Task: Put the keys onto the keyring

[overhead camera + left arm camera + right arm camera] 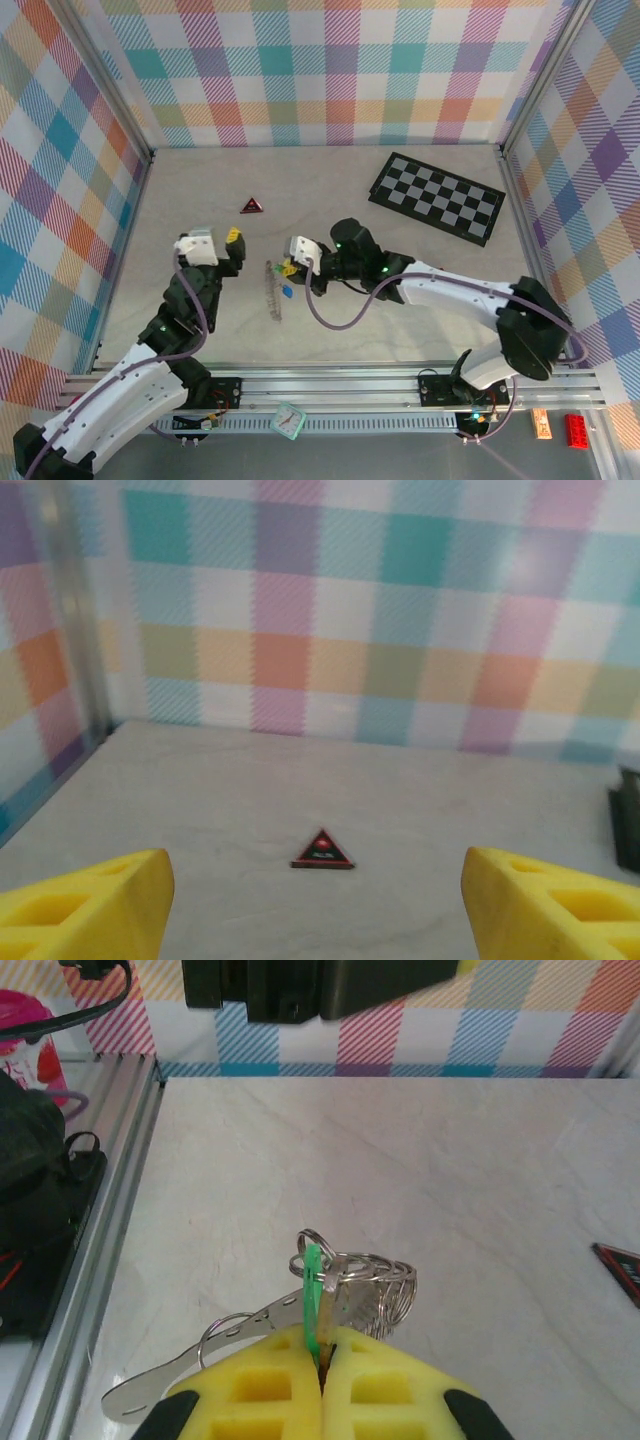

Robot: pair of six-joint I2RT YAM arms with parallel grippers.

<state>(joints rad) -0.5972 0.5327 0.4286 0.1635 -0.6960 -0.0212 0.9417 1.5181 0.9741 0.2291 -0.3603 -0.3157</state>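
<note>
My right gripper will set the green key, now hanging on the silvery keyring, down and let go of it on the bare spot in the middle of the table (359, 297) between the chequered board and the aluminium rail.
My right gripper (322, 1345) is shut on a green plastic key (313, 1290) tag. The key tag hangs on a bunch of silvery wire rings, the keyring (385, 1282), just beyond the fingertips. A flat metal strip with holes (200, 1350) trails from the bunch to the lower left. From above, the right gripper (292, 268) sits mid-table with a silvery fringe of small wire rings (275, 292) hanging just to the left of it. My left gripper (228, 243) stands open to the left of them, apart, its yellow fingers (80, 900) wide with nothing between.
A small red-and-black triangle (251, 206) lies on the table beyond the left gripper, also seen ahead as the triangle (322, 851). A chequered board (437, 197) lies at the back right. Plaid walls close the sides and back; an aluminium rail (400, 385) runs along the near edge.
</note>
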